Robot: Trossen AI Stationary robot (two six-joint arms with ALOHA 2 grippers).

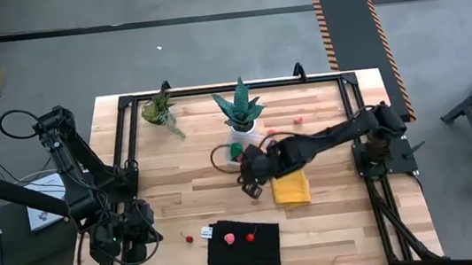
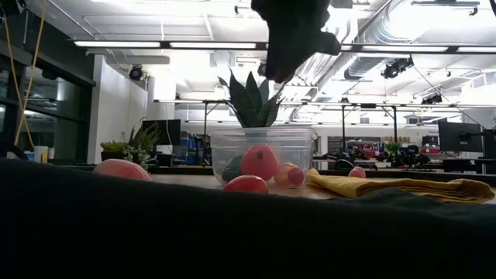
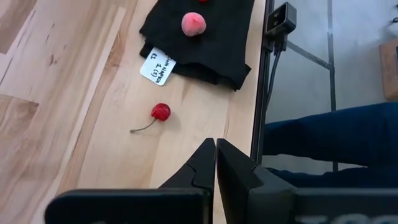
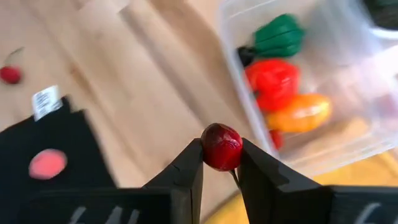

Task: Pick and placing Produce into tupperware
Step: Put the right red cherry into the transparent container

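The robot's right gripper needs to release the dark red cherry in the clear tupperware (image 1: 260, 158) (image 4: 303, 114) by the orange piece.
The clear tupperware (image 4: 311, 81) stands mid-table and holds a green (image 4: 278, 34), a red (image 4: 272, 79) and an orange piece (image 4: 300, 112); in the low view the tupperware (image 2: 263, 151) stands before the potted plant. My right gripper (image 4: 221, 154) hovers by the box's near side, shut on a dark red cherry (image 4: 221, 144); the right gripper (image 1: 251, 187) shows there in the high view. A pink fruit (image 1: 228, 238) and a red one (image 1: 252, 235) lie on the black cloth (image 1: 245, 247). Another cherry (image 3: 160, 112) rests on the wood. My left gripper (image 3: 215, 149) waits shut near the table's left near corner. My right gripper pinches the dark red cherry's round body (image 4: 221, 134) between its two fingertips (image 4: 194, 163), one on each side. The cherry is lifted clear of the table, and its thin stem (image 4: 235, 179) hangs down between the fingers.
A yellow cloth (image 1: 291, 189) lies right of the gripper. Two potted plants (image 1: 241, 114) (image 1: 159, 110) stand toward the far edge, with small red pieces (image 1: 299, 119) beside them. A white label (image 3: 157, 67) sticks out from the black cloth. A black frame rims the table.
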